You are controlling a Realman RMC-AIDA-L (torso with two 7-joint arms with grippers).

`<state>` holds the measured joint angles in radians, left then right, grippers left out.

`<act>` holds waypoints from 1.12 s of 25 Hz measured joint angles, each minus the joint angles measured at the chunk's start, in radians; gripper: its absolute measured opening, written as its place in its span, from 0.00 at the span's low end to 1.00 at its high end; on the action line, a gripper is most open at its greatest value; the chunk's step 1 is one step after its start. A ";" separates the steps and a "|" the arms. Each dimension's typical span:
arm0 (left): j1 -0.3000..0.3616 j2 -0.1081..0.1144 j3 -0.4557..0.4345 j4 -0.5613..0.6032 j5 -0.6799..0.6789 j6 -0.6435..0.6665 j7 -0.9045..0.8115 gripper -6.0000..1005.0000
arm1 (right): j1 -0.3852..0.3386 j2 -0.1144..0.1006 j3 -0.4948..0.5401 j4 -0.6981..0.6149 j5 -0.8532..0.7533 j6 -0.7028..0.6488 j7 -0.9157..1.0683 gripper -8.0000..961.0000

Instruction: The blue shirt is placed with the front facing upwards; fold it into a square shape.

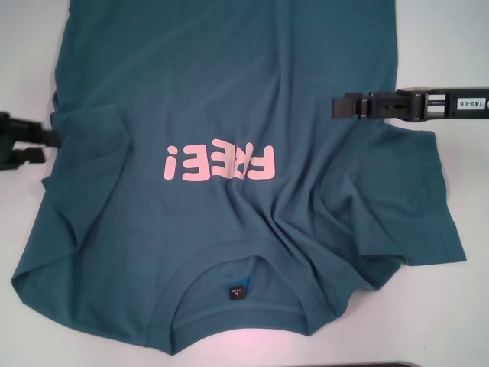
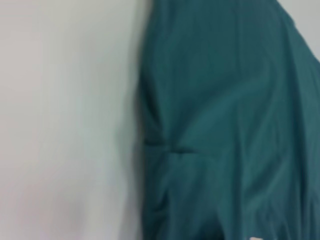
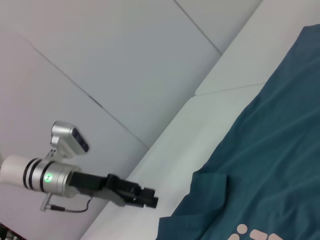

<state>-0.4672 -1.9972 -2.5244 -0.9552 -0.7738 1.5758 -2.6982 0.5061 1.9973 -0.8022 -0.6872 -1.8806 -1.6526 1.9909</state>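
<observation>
My left gripper will take the sleeve's corner at the shirt's edge point(image 1: 50, 182) and pull it inward to flatten the sleeve, because the folded sleeve doubles back on itself.
The blue shirt point(image 1: 229, 84) lies front up on the white table point(image 1: 458, 38), its pink "FREE!" lettering point(image 1: 219, 163) upside down to me and its collar with a dark label point(image 1: 237, 292) nearest me. The sleeve on my left point(image 1: 92, 134) is folded in over the body, while the other sleeve point(image 1: 428, 206) lies spread out. My left gripper point(image 1: 47, 147) stands open at the shirt's left edge beside the folded sleeve, also seen as the left gripper point(image 3: 150, 201). My right gripper point(image 1: 340, 107) hangs over the shirt's right side, just above the armpit. The left wrist view shows the shirt point(image 2: 225, 125) and its edge.
Bare white table point(image 2: 65, 125) lies to both sides of the shirt. Wrinkles bunch in the cloth point(image 1: 344, 229) between the lettering and the spread sleeve. Pale wall panels point(image 3: 100, 60) rise behind the table's far side. A dark strip point(image 1: 382, 365) runs along the near edge.
</observation>
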 joint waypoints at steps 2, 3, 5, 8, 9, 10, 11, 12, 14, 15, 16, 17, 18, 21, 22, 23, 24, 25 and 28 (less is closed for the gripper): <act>0.017 0.002 -0.001 -0.002 0.001 -0.001 0.002 0.41 | 0.001 -0.001 -0.001 0.000 0.000 0.002 0.000 0.95; 0.024 0.002 -0.001 -0.002 0.001 -0.003 0.003 0.41 | 0.001 -0.001 -0.003 0.000 0.000 0.003 0.000 0.95; 0.032 0.001 0.004 0.003 0.004 -0.007 0.007 0.41 | 0.001 -0.001 -0.005 0.000 0.000 0.003 0.000 0.95; 0.032 -0.005 0.008 0.006 0.031 -0.013 0.013 0.40 | 0.001 -0.001 -0.004 0.000 0.000 0.005 0.001 0.95; 0.030 -0.007 0.008 0.008 0.044 -0.017 0.013 0.40 | 0.001 -0.001 -0.003 0.000 0.000 0.005 0.001 0.95; 0.026 -0.008 0.008 0.010 0.060 -0.022 0.013 0.40 | 0.000 -0.001 -0.002 0.000 0.000 0.005 0.002 0.95; 0.024 -0.008 0.008 0.013 0.070 -0.026 0.013 0.40 | -0.001 -0.001 -0.001 0.000 0.000 0.005 0.003 0.95; 0.022 -0.008 0.009 0.015 0.076 -0.033 0.014 0.40 | -0.002 -0.001 -0.001 0.000 0.000 0.005 0.003 0.95; 0.021 -0.008 0.010 0.016 0.080 -0.045 0.015 0.40 | -0.004 0.000 -0.001 0.000 0.000 0.005 0.003 0.95; 0.020 -0.009 0.013 0.018 0.081 -0.051 0.015 0.40 | -0.005 0.000 -0.001 0.000 0.000 0.005 0.003 0.95; 0.019 -0.009 0.014 0.020 0.081 -0.054 0.015 0.40 | -0.007 0.000 -0.001 0.000 0.000 0.005 0.003 0.95; 0.016 -0.009 0.017 0.025 0.081 -0.055 0.015 0.40 | -0.008 0.000 -0.001 0.000 0.000 0.005 0.003 0.95; 0.014 -0.009 0.018 0.030 0.081 -0.056 0.016 0.40 | -0.009 0.000 -0.002 0.000 0.000 0.004 0.003 0.95; -0.001 -0.009 0.020 0.060 0.081 -0.056 0.025 0.39 | -0.009 0.000 -0.002 0.000 0.000 0.004 0.003 0.95; -0.004 -0.009 0.023 0.067 0.081 -0.056 0.027 0.39 | -0.009 0.000 -0.002 0.000 0.000 0.004 0.003 0.95; -0.007 -0.009 0.026 0.072 0.082 -0.056 0.028 0.39 | -0.009 0.000 -0.002 0.000 0.000 0.004 0.004 0.95; -0.009 -0.009 0.029 0.075 0.082 -0.056 0.028 0.39 | -0.009 0.000 -0.002 0.000 0.000 0.004 0.004 0.95; -0.010 -0.009 0.031 0.074 0.083 -0.056 0.028 0.39 | -0.009 0.000 -0.002 0.000 0.000 0.004 0.004 0.95; -0.012 -0.010 0.033 0.068 0.098 -0.051 0.021 0.39 | -0.009 -0.001 -0.001 0.000 0.000 0.004 0.005 0.95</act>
<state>-0.4790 -2.0067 -2.4912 -0.8876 -0.6756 1.5247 -2.6775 0.4969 1.9964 -0.8031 -0.6872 -1.8806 -1.6490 1.9960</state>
